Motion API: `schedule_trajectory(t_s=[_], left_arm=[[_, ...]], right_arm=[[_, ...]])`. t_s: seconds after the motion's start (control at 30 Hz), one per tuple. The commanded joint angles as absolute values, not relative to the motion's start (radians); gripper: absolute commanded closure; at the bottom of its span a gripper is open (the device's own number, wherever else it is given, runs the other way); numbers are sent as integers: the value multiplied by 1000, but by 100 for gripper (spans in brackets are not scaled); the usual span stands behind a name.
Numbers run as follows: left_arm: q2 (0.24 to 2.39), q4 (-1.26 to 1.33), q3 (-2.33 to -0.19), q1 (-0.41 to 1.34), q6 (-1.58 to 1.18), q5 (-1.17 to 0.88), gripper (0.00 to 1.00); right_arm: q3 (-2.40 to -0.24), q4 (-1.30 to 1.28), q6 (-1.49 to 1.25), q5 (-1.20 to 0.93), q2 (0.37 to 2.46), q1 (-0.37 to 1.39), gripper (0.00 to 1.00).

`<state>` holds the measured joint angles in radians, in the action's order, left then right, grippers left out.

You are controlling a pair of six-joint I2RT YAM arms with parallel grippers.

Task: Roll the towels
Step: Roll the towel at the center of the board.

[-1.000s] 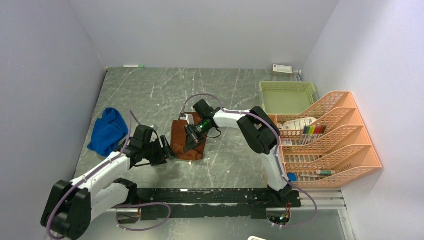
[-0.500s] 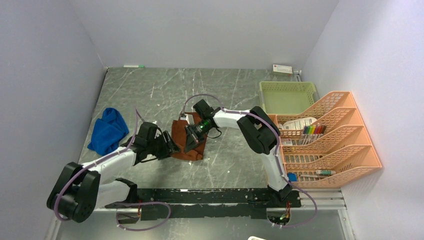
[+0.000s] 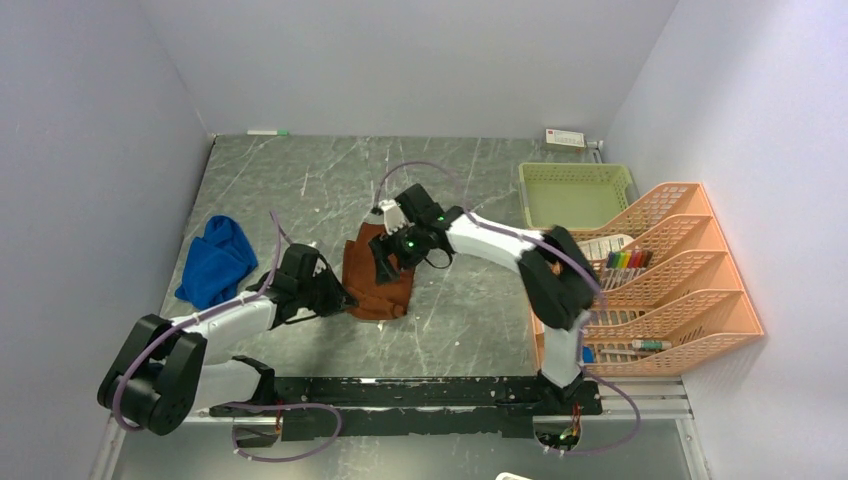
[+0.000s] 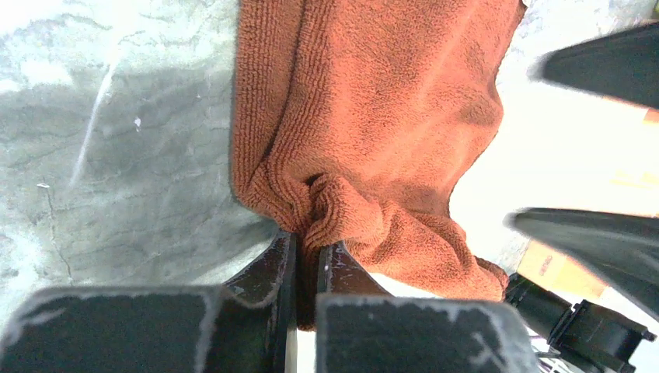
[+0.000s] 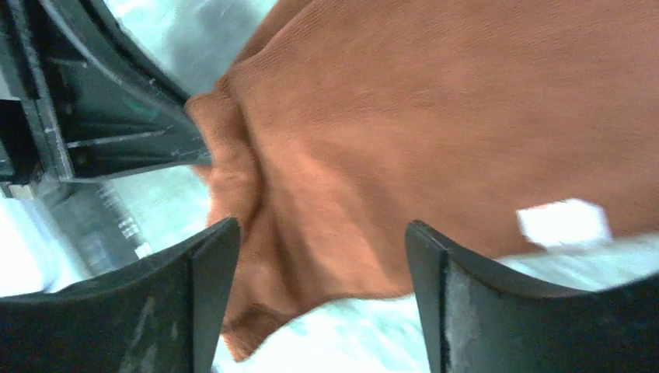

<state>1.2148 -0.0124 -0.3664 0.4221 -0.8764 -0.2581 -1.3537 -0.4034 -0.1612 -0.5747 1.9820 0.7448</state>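
My left gripper holds one end of the brown towel's fold; my right gripper should first take that loose end (image 3: 398, 311) lying opposite.
A rust-brown towel (image 3: 385, 290) lies folded in the middle of the table. My left gripper (image 3: 343, 298) is shut on a bunched fold at its near-left edge; in the left wrist view the cloth (image 4: 373, 116) is pinched between the nearly closed jaws of the left gripper (image 4: 305, 247). My right gripper (image 3: 385, 262) hovers over the towel's far part, open, with mostly the towel (image 5: 427, 116) showing beneath the right gripper (image 5: 320, 233), along with patches of the grey table. A bright blue towel (image 3: 215, 262) lies crumpled at the left, away from both grippers.
A green basket (image 3: 575, 192) stands at the back right. An orange tiered rack (image 3: 650, 280) with small items lines the right side. A white tag (image 5: 563, 223) shows on the brown towel. The left gripper's fingers (image 5: 116, 132) show in the right wrist view.
The left gripper moved right to the brown towel's edge and shut on it. The right gripper let go of the towel, opened, and drew back a little.
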Motion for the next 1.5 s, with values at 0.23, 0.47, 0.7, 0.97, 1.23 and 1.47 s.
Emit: schedule_trajectory(t_s=[0.23,0.47,0.7,0.97,1.23,1.47], left_arm=[[1308,-167,-475,428,-887,-255,93],[1372,-114,-476,398,-873,-365,93],[1379,-140,-509,385,-840,-391,93],[1400,-125,-505,366,-827,-471,93],[1359,-186,-527,340,-796,-503,93],[1330,-226,-533,292,-770,-552,93]], right_arm=[[-838,131,386,199,1451,1173,23],[-681,261,541,14,1404,1207,25],[-733,199,656,-27,1513,1211,29],[-644,415,806,136,1601,1268,29],[-644,499,853,195,1719,1270,28],[-611,562,874,243,1794,1257,31]])
